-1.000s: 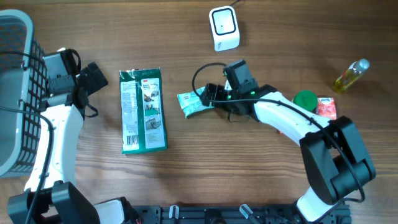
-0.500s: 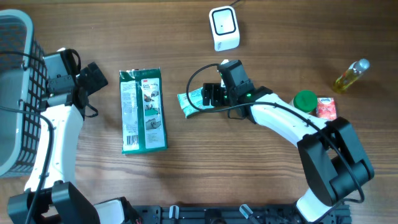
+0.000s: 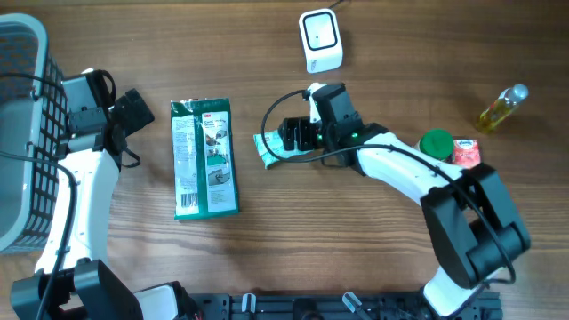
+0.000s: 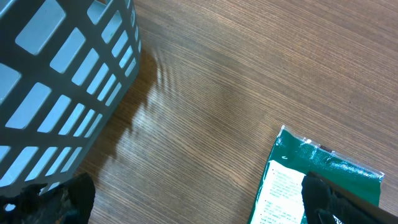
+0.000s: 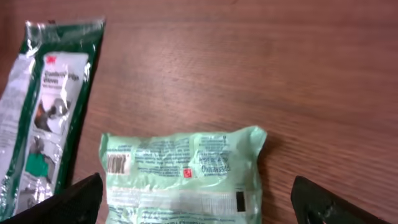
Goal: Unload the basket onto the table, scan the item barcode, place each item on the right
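Note:
The robot's right gripper straddles the full width of the pale green wipes packet, barcode included, so it should tilt and pinch the wipes packet's end (image 5: 254, 177) away from the dark green packet.
A light green wipes packet (image 5: 183, 174) lies flat on the wood table, a small barcode (image 5: 116, 163) on its upper left. My right gripper (image 5: 199, 208) hangs open over it, one dark finger (image 5: 68, 202) on each side and neither touching it. Seen from overhead, the right gripper (image 3: 286, 138) covers most of the packet (image 3: 267, 148). The white scanner (image 3: 320, 40) stands at the back. A long dark green packet (image 3: 204, 158) lies left of centre. My left gripper (image 3: 135, 108) is open over bare wood just left of it, with nothing held.
A grey mesh basket (image 3: 22, 133) fills the far left edge. Right of the right arm stand a green-capped container (image 3: 436, 142), a small red carton (image 3: 467, 153) and an oil bottle (image 3: 502, 108). The dark green packet (image 4: 317, 180) edges into the left wrist view.
The right gripper has slid left and now stands over the light green packet, covering more of it. The left arm and both packets have not moved.

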